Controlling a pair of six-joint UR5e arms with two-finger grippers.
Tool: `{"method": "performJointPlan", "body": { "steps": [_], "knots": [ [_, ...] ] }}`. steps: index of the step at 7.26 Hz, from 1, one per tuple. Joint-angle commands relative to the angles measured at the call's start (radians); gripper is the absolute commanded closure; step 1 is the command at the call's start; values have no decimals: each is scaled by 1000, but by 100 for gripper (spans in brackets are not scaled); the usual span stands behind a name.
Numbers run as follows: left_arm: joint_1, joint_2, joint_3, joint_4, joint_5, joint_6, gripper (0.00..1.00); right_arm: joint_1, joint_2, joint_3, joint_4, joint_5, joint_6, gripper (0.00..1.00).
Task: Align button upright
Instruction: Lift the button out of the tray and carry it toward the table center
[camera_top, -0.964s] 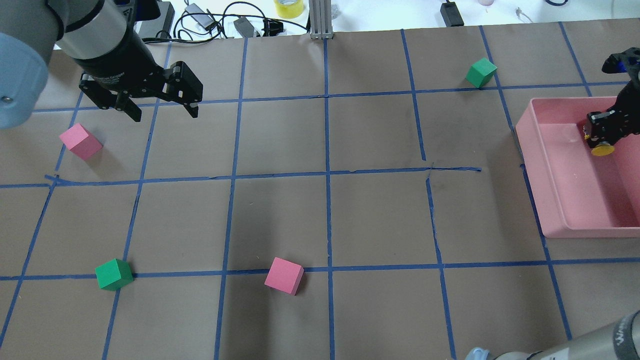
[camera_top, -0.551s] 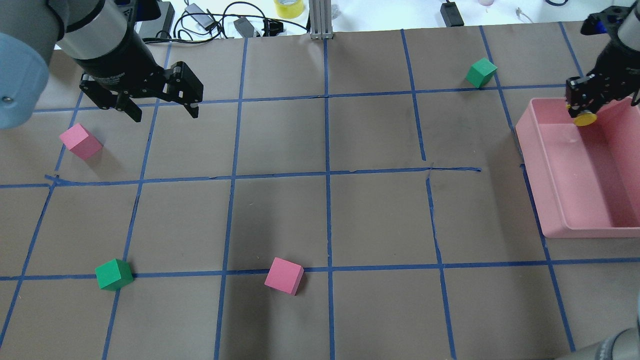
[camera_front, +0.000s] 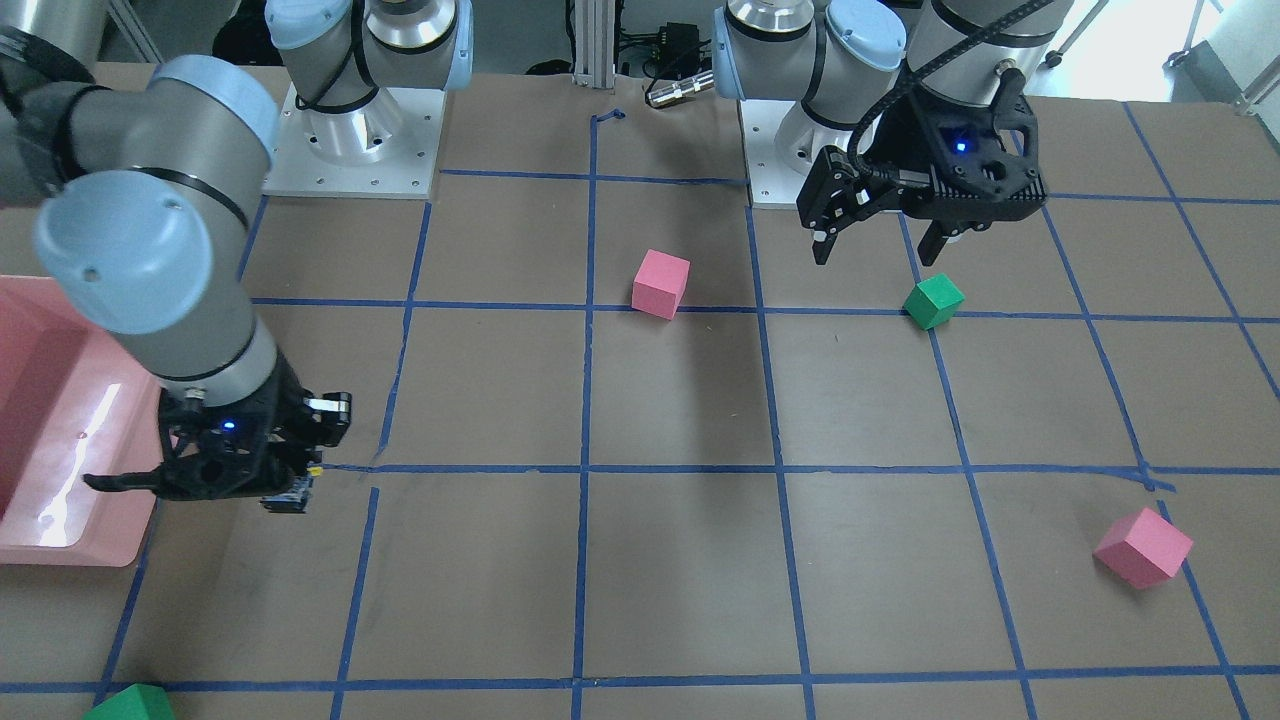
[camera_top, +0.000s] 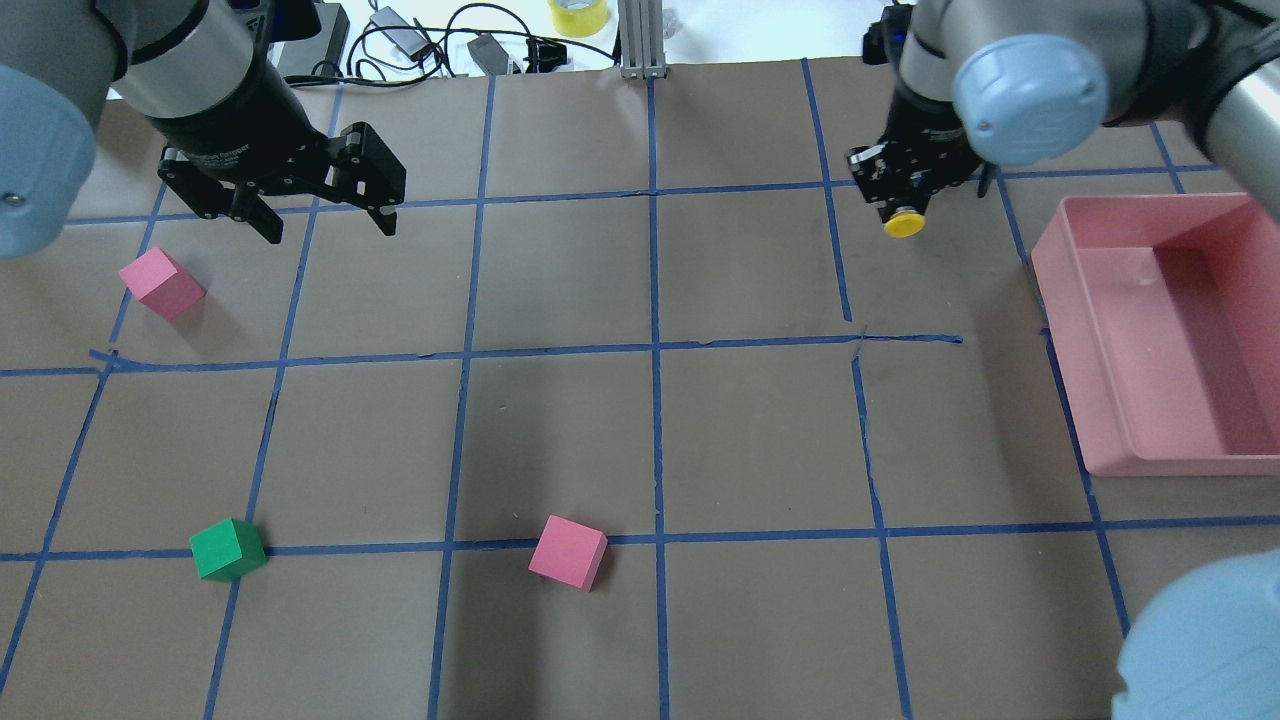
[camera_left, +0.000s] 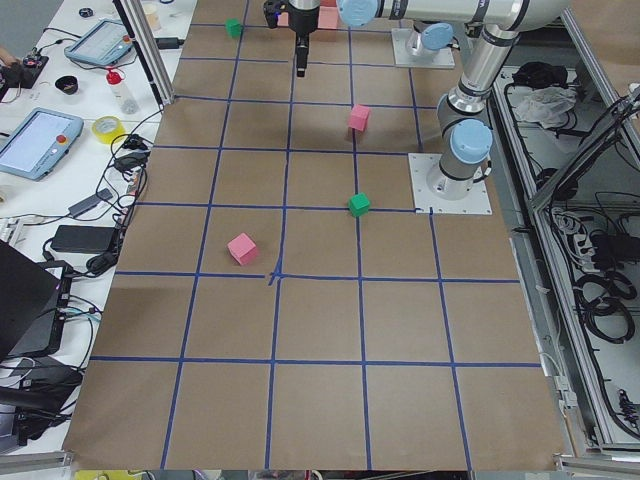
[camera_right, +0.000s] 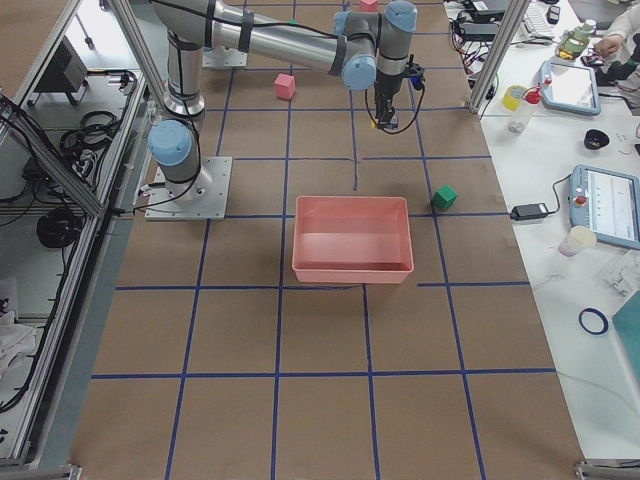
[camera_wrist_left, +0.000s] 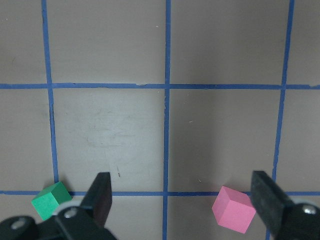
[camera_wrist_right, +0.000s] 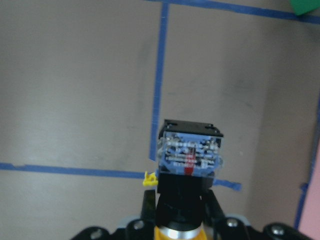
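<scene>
I need to use my right gripper to lay the button on its side by the blue tape line passing the nearer pink cube (camera_front: 595, 569), halfway between crossings.
The button has a yellow cap (camera_top: 903, 224), a black body and a clear grey contact block (camera_wrist_right: 190, 152). My right gripper (camera_top: 900, 203) is shut on its black body and holds it above the brown table, left of the pink tray (camera_top: 1100, 400). In the right wrist view the contact block points away from the camera and the cap sits low between the fingers. In the front view the right gripper (camera_front: 285, 490) hangs beside the tray's corner. My left gripper (camera_top: 330, 230) is open and empty, hovering at the far left; it also shows in the front view (camera_front: 875, 250).
On the table lie a pink cube (camera_top: 160, 283), a green cube (camera_top: 228, 548) and a second pink cube (camera_top: 568, 551). Another green cube (camera_right: 444, 197) lies near the tray's far corner, hidden under my right arm in the overhead view. Blue tape lines grid the table.
My right gripper has carried the button up out of the pink tray and leftward over the table. The left arm has not moved.
</scene>
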Motion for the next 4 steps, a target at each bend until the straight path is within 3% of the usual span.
{"method": "performJointPlan", "body": {
  "steps": [1, 2, 4],
  "knots": [
    [0, 1, -1, 0, 0, 0, 0, 129, 124, -21, -100, 113, 149, 100],
    [1, 0, 1, 0, 0, 0, 0, 166, 183, -40, -158, 155, 199, 100],
    [0, -2, 3, 0, 0, 0, 0, 240, 258, -91, -206, 158, 256, 100]
  ]
}}
